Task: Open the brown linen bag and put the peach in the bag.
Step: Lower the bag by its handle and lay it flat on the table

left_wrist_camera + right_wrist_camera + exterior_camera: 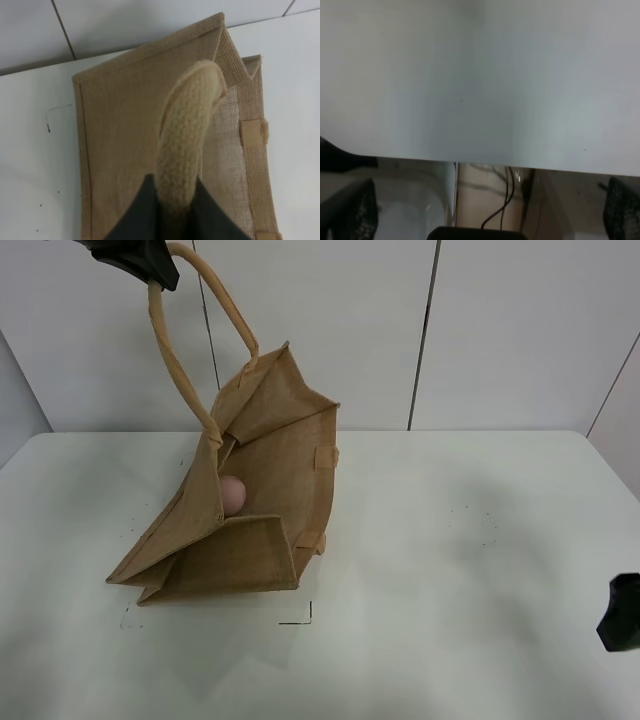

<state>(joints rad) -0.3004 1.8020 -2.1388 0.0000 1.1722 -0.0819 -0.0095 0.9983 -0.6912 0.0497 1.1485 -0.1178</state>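
My left gripper should release the beige loop handle on top of the brown linen bag, over the peach [246, 502].
The brown linen bag [250, 530] lies tipped on the white table, its mouth pulled open and upward. My left gripper [150, 262] is shut on one beige loop handle [178, 360] and holds it high above the table at the top left. In the left wrist view the handle [187, 135] runs between my dark fingers [135, 215], with the bag's side [120, 130] below. The peach [232, 494] sits inside the bag, partly hidden by its wall. My right gripper [622, 612] is open and empty at the table's right front edge, far from the bag; its fingers [350, 210] are spread wide.
The white table [460, 540] extends to the right of the bag. A small black corner mark [300, 618] is on the table in front of the bag. The right wrist view shows the table edge [470, 161] with cables [502, 200] below it.
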